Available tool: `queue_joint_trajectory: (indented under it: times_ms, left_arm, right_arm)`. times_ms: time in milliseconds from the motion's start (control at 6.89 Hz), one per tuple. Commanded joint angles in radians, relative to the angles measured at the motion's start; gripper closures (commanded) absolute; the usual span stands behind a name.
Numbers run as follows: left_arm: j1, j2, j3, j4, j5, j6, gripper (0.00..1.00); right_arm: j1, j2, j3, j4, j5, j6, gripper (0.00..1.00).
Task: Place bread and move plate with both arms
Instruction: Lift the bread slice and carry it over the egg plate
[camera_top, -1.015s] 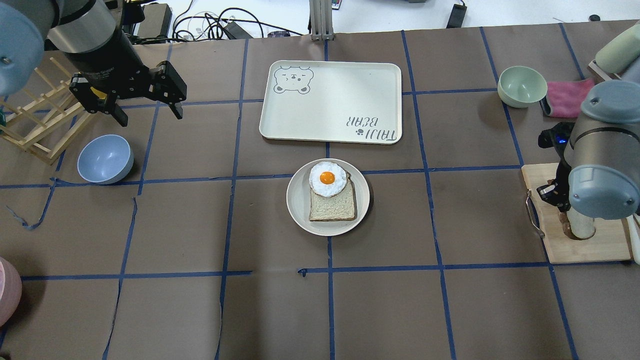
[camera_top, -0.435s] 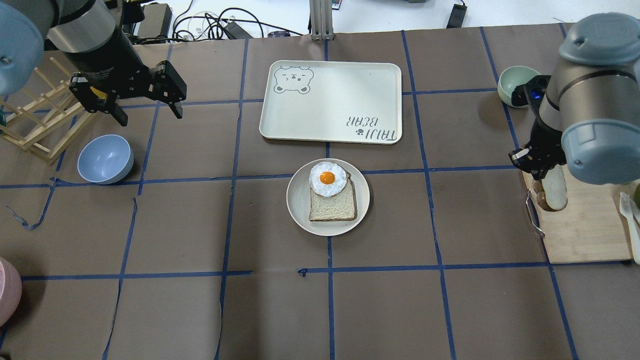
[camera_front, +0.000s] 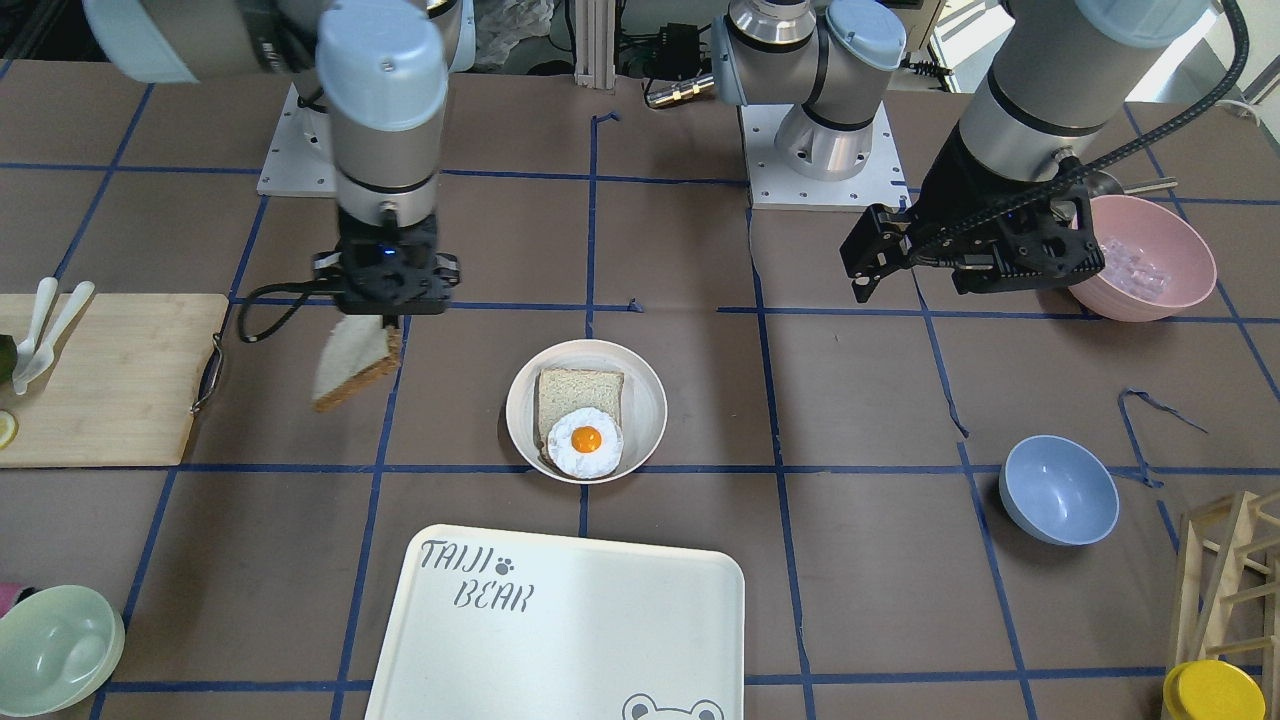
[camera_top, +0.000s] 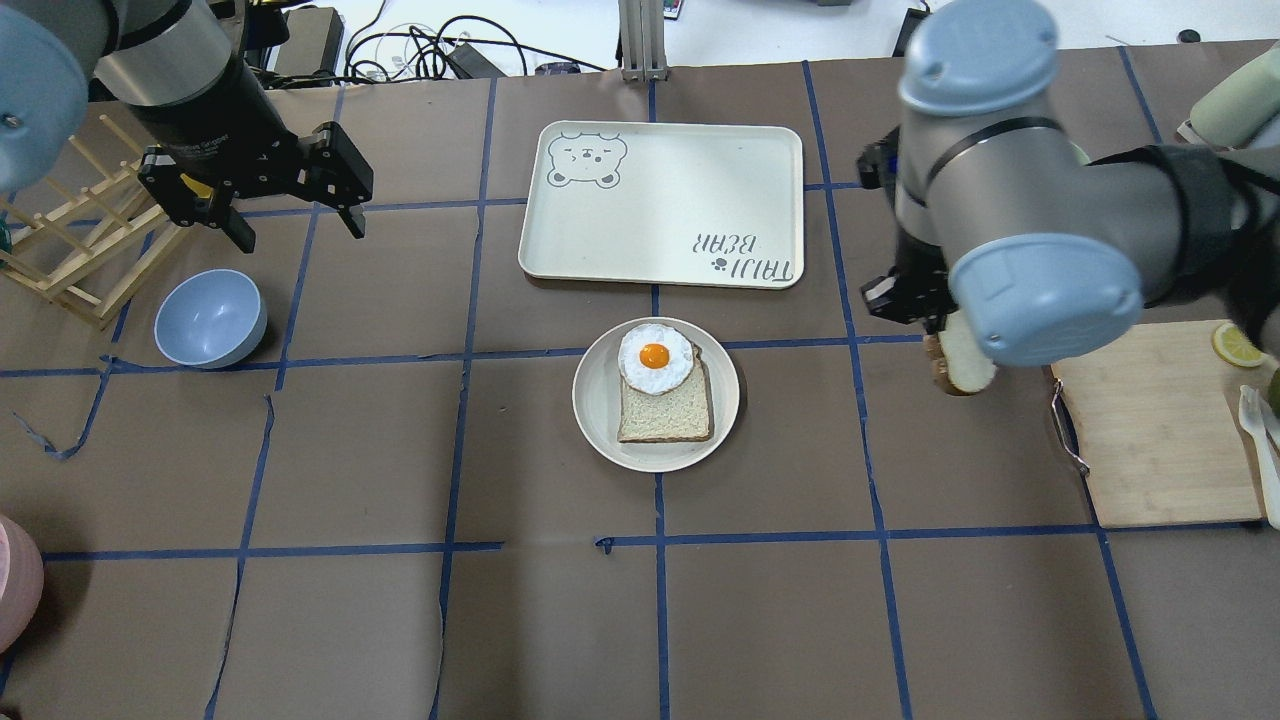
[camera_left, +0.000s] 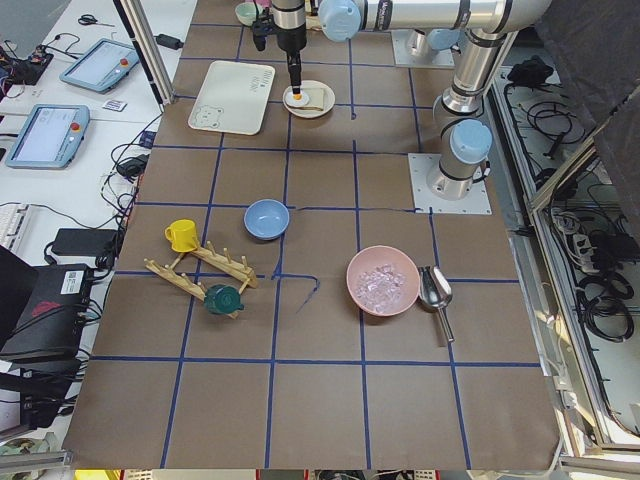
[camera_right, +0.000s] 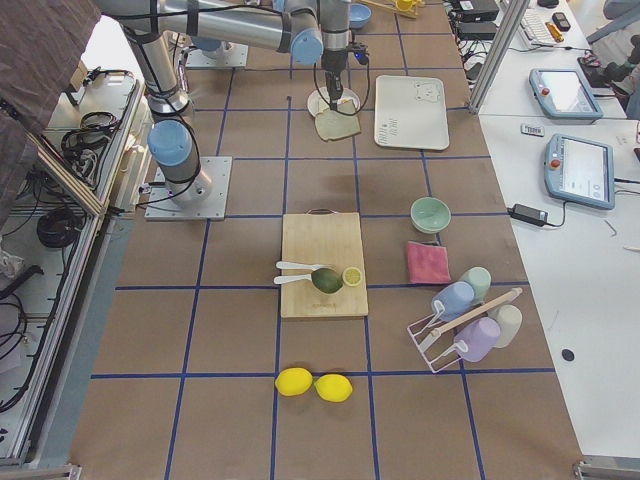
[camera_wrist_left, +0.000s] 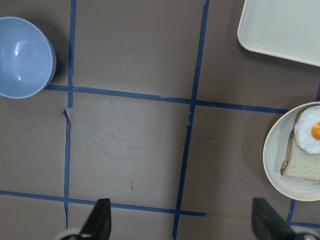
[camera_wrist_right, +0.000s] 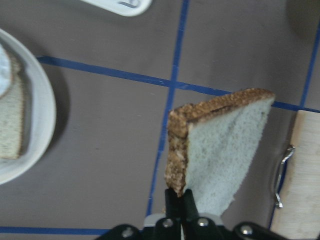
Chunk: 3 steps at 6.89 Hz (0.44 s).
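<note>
My right gripper has the bread, now hanging above the table, to place on the plate. It will release the bread over the fried egg and paler slice (camera_front: 585, 418) there.
The bread (camera_front: 352, 372), with a dark brown crust, hangs edge-down from my right gripper (camera_front: 385, 325), which is shut on its top edge. It is above the table between the cutting board and the plate; it also shows in the overhead view (camera_top: 962, 362) and the right wrist view (camera_wrist_right: 220, 150). The plate (camera_top: 598, 400) sits mid-table and holds a paler slice (camera_top: 665, 412) with a fried egg (camera_top: 655, 357) on it. My left gripper (camera_top: 300, 225) is open and empty, hovering far to the plate's left.
The TAIJI BEAR tray (camera_top: 660, 205) lies just beyond the plate. A blue bowl (camera_top: 210, 318) and a wooden rack (camera_top: 70, 250) are on the left. A cutting board (camera_top: 1160, 430) is on the right, and a pink bowl (camera_front: 1140, 258) is near the left arm.
My right arm lifted the bread off the cutting board and carried it left toward the plate. The left arm has not moved.
</note>
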Motion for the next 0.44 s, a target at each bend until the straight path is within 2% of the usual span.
queue_joint_trajectory:
  times_ms: [0, 290]
  left_arm:
    - [0.001, 0.002, -0.001, -0.001, 0.001, 0.000, 0.00]
    - [0.001, 0.000, -0.001, 0.000, 0.025, 0.024, 0.00]
  right_arm:
    - [0.157, 0.113, -0.093, -0.025, 0.109, 0.292, 1.00]
    - [0.174, 0.209, -0.098, -0.152, 0.120, 0.368, 1.00]
